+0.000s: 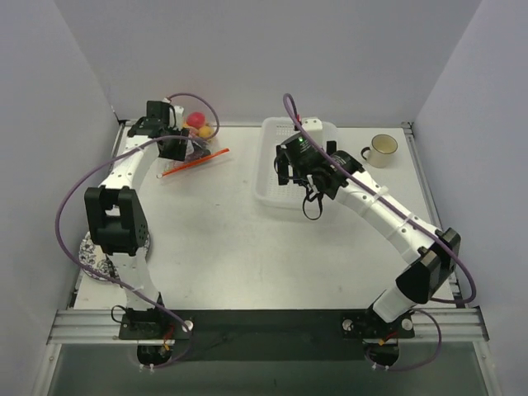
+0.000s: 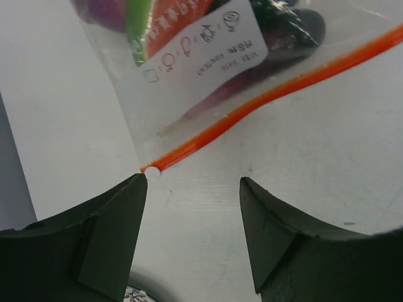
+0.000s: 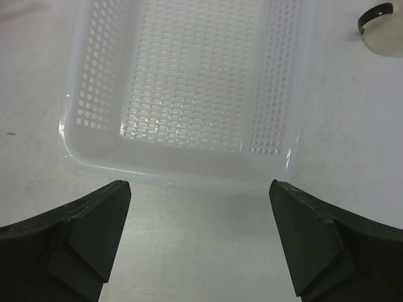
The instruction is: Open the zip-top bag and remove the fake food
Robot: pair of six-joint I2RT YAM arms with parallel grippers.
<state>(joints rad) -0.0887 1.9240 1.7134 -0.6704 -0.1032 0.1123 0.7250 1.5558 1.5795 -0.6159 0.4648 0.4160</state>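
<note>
The robot's left gripper should close on the corner of the zip-top bag, at the white end [image 1: 162, 175] [image 2: 152, 171] of the orange-red zip.
The zip-top bag [image 1: 200, 145] lies at the table's far left, clear plastic with an orange-red zip strip [image 2: 264, 100] running diagonally in the left wrist view. Inside the zip-top bag [image 2: 189, 56] the fake food [image 2: 170, 19] shows as purple, green and orange-red pieces behind a white label; red and yellow pieces of the fake food [image 1: 198, 124] show from above. My left gripper [image 2: 193, 179] is open over bare table, its left fingertip just beside the strip's white end. My left gripper [image 1: 176, 152] hovers at the bag's near-left side. My right gripper [image 3: 200, 185] is open and holds nothing, in front of the basket.
A white mesh basket [image 3: 113, 69] stands right of centre, also seen from above as the basket [image 1: 266, 191], with the right gripper [image 1: 289, 171] over its near edge. A cream mug [image 1: 381, 149] sits to the right. A patterned plate [image 1: 92, 254] lies near the left arm's base.
</note>
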